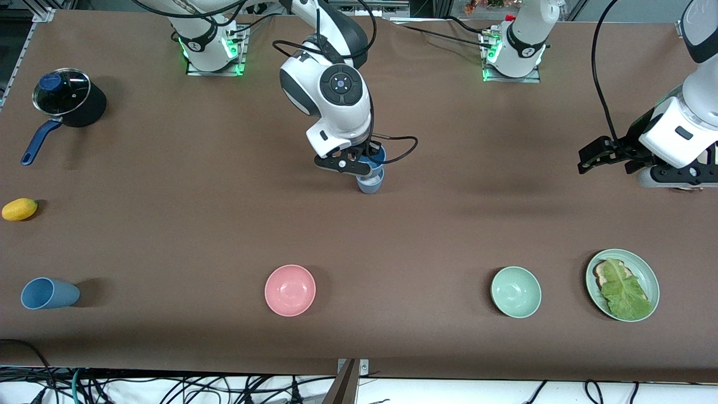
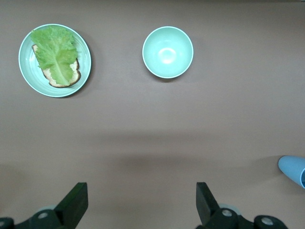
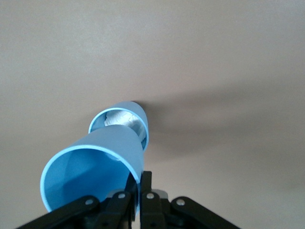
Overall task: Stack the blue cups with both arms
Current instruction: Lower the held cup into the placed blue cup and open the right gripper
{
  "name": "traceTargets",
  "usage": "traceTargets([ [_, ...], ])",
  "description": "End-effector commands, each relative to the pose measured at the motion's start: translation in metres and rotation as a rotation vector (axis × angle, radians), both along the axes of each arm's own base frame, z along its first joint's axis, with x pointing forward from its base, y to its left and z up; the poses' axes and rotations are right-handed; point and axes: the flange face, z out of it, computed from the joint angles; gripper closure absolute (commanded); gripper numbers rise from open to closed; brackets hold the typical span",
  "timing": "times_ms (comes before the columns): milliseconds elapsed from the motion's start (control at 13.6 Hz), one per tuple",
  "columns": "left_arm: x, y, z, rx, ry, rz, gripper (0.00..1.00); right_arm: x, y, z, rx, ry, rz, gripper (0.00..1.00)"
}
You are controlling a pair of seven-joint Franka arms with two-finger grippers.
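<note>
My right gripper has the sky-blue cup, tilted at the paler cup's mouth now. It will let go of that cup inside the upright paler blue cup point(image 1: 372, 176) point(image 3: 123, 123), seated down through its opening.
Over the middle of the table my right gripper point(image 1: 364, 163) point(image 3: 140, 183) is shut on the rim of a sky-blue cup point(image 1: 374, 159) point(image 3: 95, 167). That cup hangs tilted, its base at the mouth of a paler blue cup point(image 1: 370, 184) point(image 3: 125, 119), which stands upright with a whitish inside. I cannot tell how deep the held cup sits in it. Another blue cup point(image 1: 47, 293) lies on its side near the front edge at the right arm's end. My left gripper point(image 1: 586, 160) point(image 2: 140, 205) waits open and empty above bare table at the left arm's end.
A pink bowl point(image 1: 290, 290), a pale green bowl point(image 1: 516, 292) point(image 2: 167, 51) and a green plate point(image 1: 649, 275) point(image 2: 28, 76) with lettuce on bread line the front. A lidded pot point(image 1: 67, 98) and a yellow fruit point(image 1: 19, 209) sit at the right arm's end.
</note>
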Motion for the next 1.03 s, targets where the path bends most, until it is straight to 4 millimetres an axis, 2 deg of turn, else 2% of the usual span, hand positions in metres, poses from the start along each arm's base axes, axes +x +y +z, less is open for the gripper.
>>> traceTargets([
  [0, -0.001, -0.002, 0.004, 0.066, -0.013, -0.031, 0.00, 0.001, 0.006, 0.001, -0.020, -0.006, -0.010, 1.00],
  [221, -0.004, -0.004, 0.008, 0.052, -0.011, -0.026, 0.00, 0.002, 0.007, -0.014, -0.037, 0.002, -0.005, 1.00],
  [515, -0.009, -0.022, 0.004, 0.041, 0.023, -0.048, 0.00, 0.002, 0.006, -0.016, -0.043, -0.001, 0.000, 1.00],
  [882, -0.009, -0.024, 0.005, -0.015, 0.028, -0.035, 0.00, 0.015, 0.000, -0.017, -0.024, -0.021, -0.021, 1.00],
  [956, -0.010, -0.026, 0.004, -0.010, 0.030, -0.038, 0.00, 0.019, -0.002, -0.017, -0.023, -0.033, -0.031, 0.86],
])
